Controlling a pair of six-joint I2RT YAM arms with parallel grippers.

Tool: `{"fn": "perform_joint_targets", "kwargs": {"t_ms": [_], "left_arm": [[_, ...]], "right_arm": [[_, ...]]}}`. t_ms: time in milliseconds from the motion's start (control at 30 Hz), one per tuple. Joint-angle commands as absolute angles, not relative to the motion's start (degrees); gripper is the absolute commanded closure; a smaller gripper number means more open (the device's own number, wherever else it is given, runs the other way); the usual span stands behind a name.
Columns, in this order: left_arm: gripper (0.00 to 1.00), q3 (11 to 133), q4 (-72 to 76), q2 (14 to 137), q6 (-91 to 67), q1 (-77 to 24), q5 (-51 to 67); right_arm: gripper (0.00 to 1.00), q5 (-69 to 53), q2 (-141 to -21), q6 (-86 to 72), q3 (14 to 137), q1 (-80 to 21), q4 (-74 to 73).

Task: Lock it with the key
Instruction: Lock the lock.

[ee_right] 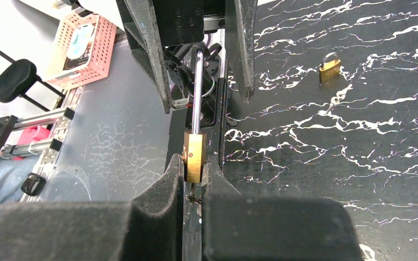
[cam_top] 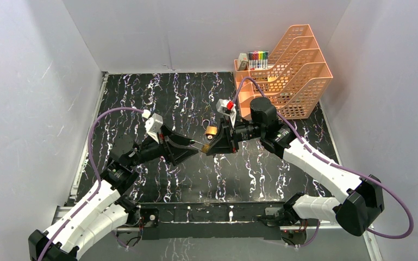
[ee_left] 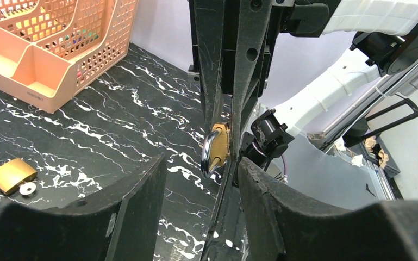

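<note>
The fingers of my right gripper clamp the brass padlock's body and crowd its key, so my left gripper should take the steel shackle (ee_right: 197, 92) before my right gripper grips the key.
My right gripper (cam_top: 215, 144) (ee_right: 194, 166) is shut on a brass padlock (ee_right: 194, 154) and holds it above the black marbled table (cam_top: 174, 98). Its steel shackle (ee_right: 197, 89) points at my left gripper (cam_top: 194, 148) (ee_left: 201, 171). The left gripper is open and empty, its fingers (ee_right: 153, 51) standing either side of the shackle tip. The held padlock also shows in the left wrist view (ee_left: 220, 144), just ahead of the left fingertips. A small dark wire piece (ee_right: 193, 198) sits under the padlock between the right pads; I cannot tell if it is the key.
A second brass padlock (cam_top: 212, 130) (ee_left: 11, 175) (ee_right: 330, 67) lies on the table beyond the grippers, a small silver ring (ee_left: 27, 188) beside it. An orange file rack (cam_top: 291, 70) (ee_left: 60, 49) with markers (cam_top: 258, 58) stands at the back right. White walls enclose the table.
</note>
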State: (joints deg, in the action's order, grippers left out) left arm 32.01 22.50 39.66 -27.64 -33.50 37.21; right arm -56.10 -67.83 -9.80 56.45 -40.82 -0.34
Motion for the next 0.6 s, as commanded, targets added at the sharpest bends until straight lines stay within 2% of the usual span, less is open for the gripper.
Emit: {"fn": "perform_joint_targets", "kwargs": {"t_ms": [0, 233, 300, 433, 567], "left_arm": [[0.53, 34.34, 25.84, 38.92, -26.49, -33.66, 37.34], [0.64, 34.37, 27.96, 39.22, -27.22, -33.66, 39.58], [0.72, 34.34, 28.57, 39.43, -27.33, -33.66, 40.59], [0.98, 34.45, 29.08, 40.02, -27.25, -33.66, 42.62], [1.00, 34.04, 30.41, 39.83, -27.54, -33.66, 44.10]], "right_arm": [[1.00, -57.83, -65.76, -8.79, 57.04, -40.47, 0.88], [1.00, -57.86, -65.65, -8.42, 57.04, -40.49, 0.29], [1.00, -57.86, -65.67, -8.20, 57.04, -40.51, 0.10], [1.00, -57.91, -65.81, -8.00, 57.04, -40.42, 0.09], [1.00, -58.17, -66.07, -7.91, 56.96, -40.31, 0.09]]}}
